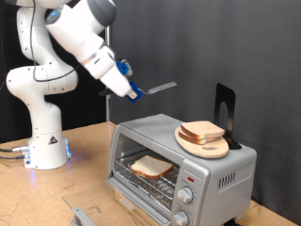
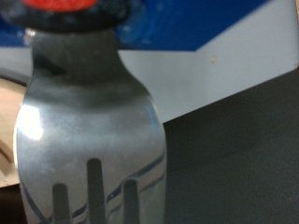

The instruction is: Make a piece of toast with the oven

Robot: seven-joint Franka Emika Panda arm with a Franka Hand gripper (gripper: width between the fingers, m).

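Next, my gripper lets go of the metal spatula on the oven's top near its back edge (image 1: 171, 120), next to the round wooden plate.
The silver oven (image 1: 224, 177) stands at the exterior view's lower right with its door (image 1: 127, 200) folded down. A slice of toast (image 1: 150, 168) lies flat on the wire rack inside. My gripper (image 1: 119, 75) hangs above and to the left of the oven. It is shut on the black handle of a metal spatula (image 1: 160, 88), whose blade points right, over the oven top. In the wrist view the slotted spatula blade (image 2: 89, 140) fills most of the picture's left half. My fingers themselves are partly hidden.
A round wooden plate (image 1: 218, 149) with two stacked bread slices (image 1: 201, 131) sits on the oven's top, beside a black upright stand (image 1: 224, 108). Knobs (image 1: 185, 196) run down the oven's right front. The robot base (image 1: 45, 141) stands at the left on the wooden table.
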